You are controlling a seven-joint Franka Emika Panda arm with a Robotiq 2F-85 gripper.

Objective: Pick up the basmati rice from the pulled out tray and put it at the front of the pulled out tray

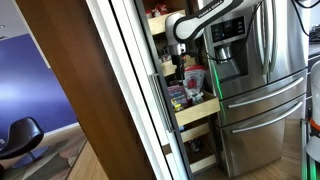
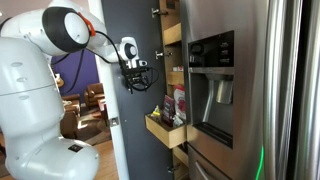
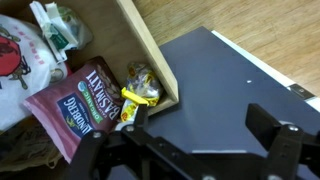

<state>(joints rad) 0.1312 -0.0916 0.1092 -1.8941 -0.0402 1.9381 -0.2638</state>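
Next, my gripper closes on the top edge of the basmati rice (image 1: 174, 86) (image 3: 57, 142), the maroon bag beside the clear bag with the yellow clip in the tray.
The basmati rice (image 3: 78, 105) is a flat maroon bag lying in the pulled out drawer, seen at the left of the wrist view. The drawer is pale wood with a low side wall (image 3: 148, 48); it also shows in both exterior views (image 1: 196, 112) (image 2: 164, 131). My gripper (image 3: 200, 125) is open and empty. It hangs high above the drawer and off to one side, over a dark grey panel. In the exterior views the gripper (image 1: 179, 48) (image 2: 136, 76) is well above the drawer. The maroon bag (image 2: 180, 103) lies in the drawer; it is the basmati rice.
A clear plastic bag with a yellow clip (image 3: 140, 92) lies beside the rice against the drawer wall. A whitish bag with red print (image 3: 20, 60) and a green-white packet (image 3: 55, 25) fill the rest. A steel fridge (image 1: 255, 80) stands right beside the pantry. Shelves of goods (image 1: 160, 20) are above.
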